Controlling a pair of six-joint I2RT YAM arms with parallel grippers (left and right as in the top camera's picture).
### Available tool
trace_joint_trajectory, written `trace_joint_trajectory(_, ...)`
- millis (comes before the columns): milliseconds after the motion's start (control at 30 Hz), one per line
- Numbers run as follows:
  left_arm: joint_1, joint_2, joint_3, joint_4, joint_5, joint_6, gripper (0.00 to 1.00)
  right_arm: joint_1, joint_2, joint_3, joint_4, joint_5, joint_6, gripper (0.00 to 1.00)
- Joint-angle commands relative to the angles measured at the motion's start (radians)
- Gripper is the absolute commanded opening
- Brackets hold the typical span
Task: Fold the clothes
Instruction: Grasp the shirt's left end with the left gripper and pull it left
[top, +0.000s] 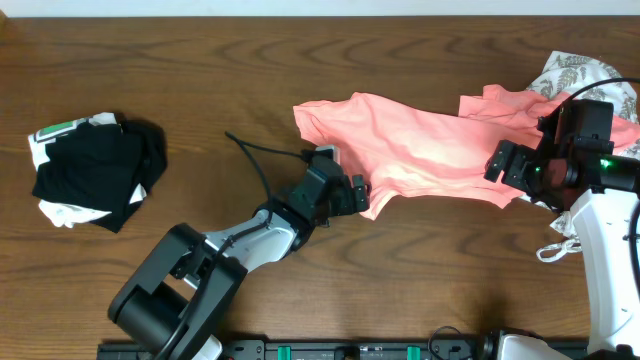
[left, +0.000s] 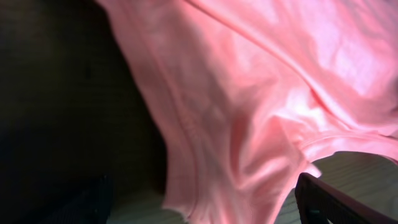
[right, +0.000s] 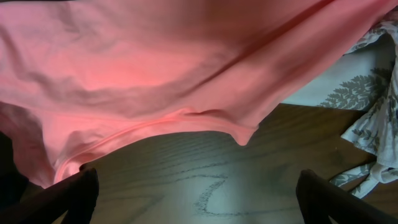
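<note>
I will grip the shirt's lower corner (top: 374, 209) with my left gripper and pull the pink shirt clear before folding, since its end lies over the leaf-patterned garment.
A pink shirt (top: 420, 150) lies spread from the table's middle to the right. My left gripper (top: 352, 196) is at the shirt's lower left edge. In the left wrist view its fingers (left: 205, 208) are wide apart with the pink fabric (left: 249, 93) hanging between them, not clamped. My right gripper (top: 508, 165) is at the shirt's lower right edge. In the right wrist view its fingers (right: 199, 193) are open over bare wood, with the shirt's hem (right: 186, 74) just beyond them.
A pile of black and white clothes (top: 95, 170) lies at the far left. A white leaf-patterned garment (top: 580, 75) lies under the shirt's right end and also shows in the right wrist view (right: 367, 93). A white cord (top: 560, 248) lies near the right arm.
</note>
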Motion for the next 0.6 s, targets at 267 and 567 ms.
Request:
trace_joint_trajectory(267,-0.023,0.065,-0.007,-0.01,0.103,0.0,0.81,-0.005,-0.014,0.006,-0.002,0.003,-0.013,0.99)
trace_joint_trajectory(567,-0.042,0.09,-0.007,-0.007,0.084,0.0,0.8,-0.005,-0.014,0.006,-0.002,0.002,-0.013,0.99)
